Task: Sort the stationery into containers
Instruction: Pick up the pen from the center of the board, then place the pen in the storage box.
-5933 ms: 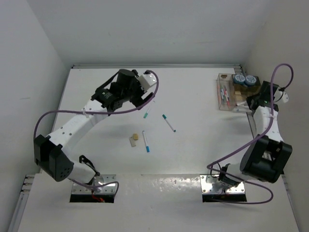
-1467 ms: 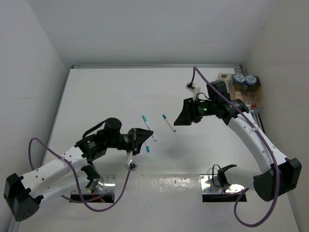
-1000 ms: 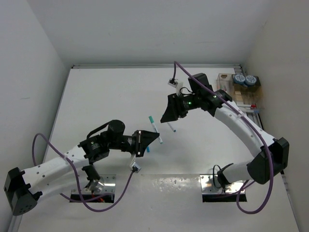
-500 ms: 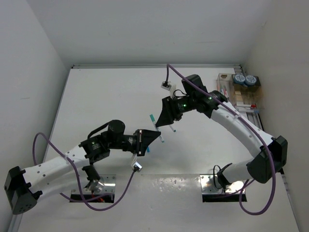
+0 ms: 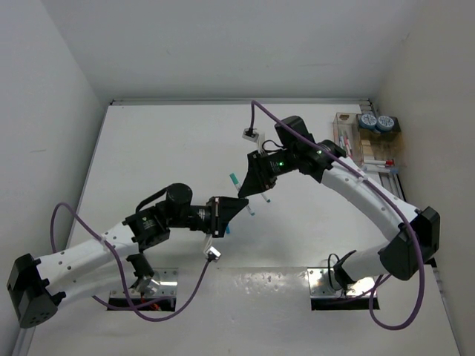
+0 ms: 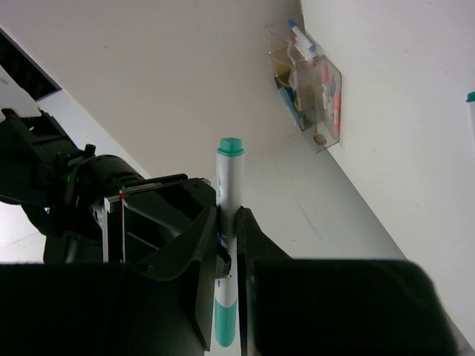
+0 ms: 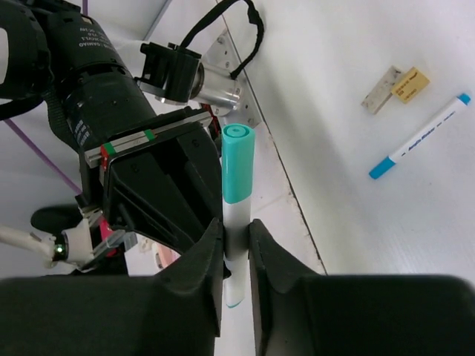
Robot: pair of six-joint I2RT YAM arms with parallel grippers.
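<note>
The robot's right gripper needs to release the white pen beside the red-capped pen at the tan box's near end [image 5: 377, 165].
A white pen with teal ends [image 7: 237, 167] hangs in the air between both arms. My left gripper [image 6: 226, 248] is shut on its lower part. My right gripper [image 7: 236, 241] is shut on the same pen, its fingers pressed to the white barrel from the opposite side. In the top view the two grippers [image 5: 241, 204] [image 5: 247, 185] meet over the table's middle, the pen [image 5: 234, 180] poking out between them. The containers, a clear box [image 5: 344, 141] and a tan box [image 5: 369, 146], stand at the far right, with two blue-grey round tubs at the back of the tan one.
A blue-tipped pen [image 7: 419, 137] and a tan and a white block [image 7: 395, 85] lie on the table below the arms. Another pen [image 5: 265, 196] lies just right of the grippers. The clear box [image 6: 308, 81] holds several pens. Metal base plates [image 5: 343, 285] sit at the near edge.
The right arm has swung left to meet the left gripper. Its jaws, apart half a second ago, now clamp the pen that the left gripper kept holding.
</note>
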